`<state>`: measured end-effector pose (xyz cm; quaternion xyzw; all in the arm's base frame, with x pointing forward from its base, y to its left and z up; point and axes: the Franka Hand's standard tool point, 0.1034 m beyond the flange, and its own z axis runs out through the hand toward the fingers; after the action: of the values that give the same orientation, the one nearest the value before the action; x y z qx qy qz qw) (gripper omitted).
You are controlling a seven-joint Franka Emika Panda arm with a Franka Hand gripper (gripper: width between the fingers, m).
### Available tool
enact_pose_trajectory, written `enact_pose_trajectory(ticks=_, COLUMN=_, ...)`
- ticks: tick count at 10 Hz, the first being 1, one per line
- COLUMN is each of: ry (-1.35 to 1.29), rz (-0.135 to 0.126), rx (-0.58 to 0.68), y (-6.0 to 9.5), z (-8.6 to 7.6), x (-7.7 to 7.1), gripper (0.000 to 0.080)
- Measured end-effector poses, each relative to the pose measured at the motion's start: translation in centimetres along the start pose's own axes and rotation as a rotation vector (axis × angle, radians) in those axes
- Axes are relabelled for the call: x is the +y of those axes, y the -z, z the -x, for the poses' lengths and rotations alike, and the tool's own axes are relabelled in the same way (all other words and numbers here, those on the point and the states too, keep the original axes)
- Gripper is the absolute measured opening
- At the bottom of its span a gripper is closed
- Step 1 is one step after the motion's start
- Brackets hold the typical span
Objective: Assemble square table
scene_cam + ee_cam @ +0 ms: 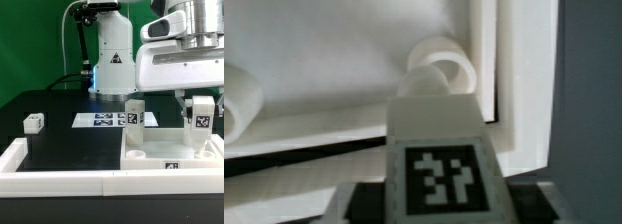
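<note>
The white leg in my gripper will be let go in the near corner socket of the tabletop (208, 154) (443, 72), diagonally from the standing leg.
The square tabletop (165, 152) lies flat at the exterior view's right front, with a tag on its near edge. One white leg (133, 114) stands upright on its left part. My gripper (200, 101) is shut on a second tagged white leg (200, 120) and holds it upright over the tabletop's right part. In the wrist view the held leg (445, 150) fills the middle between my dark fingers (370, 198), right by a round socket (445, 68) at the slab's corner (491, 40). A small white tagged block (35, 122) sits alone at the exterior view's left.
The marker board (100, 120) lies flat behind the tabletop. A long white rail (60, 172) borders the black surface along the front and left. The arm's base (112, 60) stands at the back. Another rounded white part (235, 100) shows at the wrist view's edge.
</note>
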<state>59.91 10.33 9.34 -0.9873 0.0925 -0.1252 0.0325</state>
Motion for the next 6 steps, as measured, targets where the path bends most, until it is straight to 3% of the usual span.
enact_pose_trajectory(ticks=6, ry=0.005, rz=0.0, rx=0.008, y=-0.79, z=0.36, x=-0.65, gripper=0.0292)
